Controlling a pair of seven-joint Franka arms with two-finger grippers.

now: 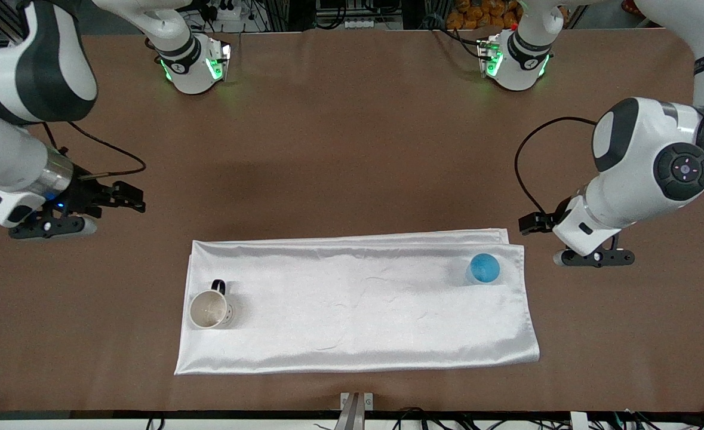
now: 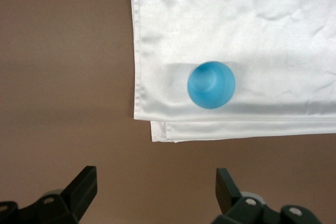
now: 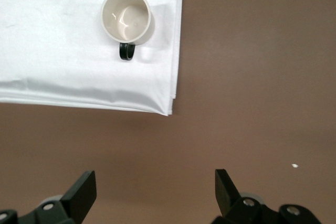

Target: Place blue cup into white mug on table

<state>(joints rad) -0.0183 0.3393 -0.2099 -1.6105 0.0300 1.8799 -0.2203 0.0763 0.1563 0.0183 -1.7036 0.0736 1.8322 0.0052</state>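
My left gripper should grip the blue cup's rim [image 1: 498,264] [image 2: 189,86], at the side that faces the near short edge of the white cloth.
The blue cup [image 1: 483,268] stands on a white cloth at the left arm's end of it; it also shows in the left wrist view [image 2: 211,84]. The white mug [image 1: 209,309] stands upright and empty on the cloth's right-arm end, black handle pointing toward the robots; it also shows in the right wrist view [image 3: 126,17]. My left gripper [image 1: 595,258] is open and empty over the bare brown table [image 1: 352,149], beside the cloth's corner near the cup [image 2: 156,187]. My right gripper [image 1: 53,229] [image 3: 155,187] is open and empty over bare table, apart from the mug.
A shiny white folded cloth [image 1: 357,304] lies across the middle of the table, nearer the front camera. The two arm bases [image 1: 196,60] [image 1: 516,60] stand at the table's edge farthest from the front camera. A cable loops by each wrist.
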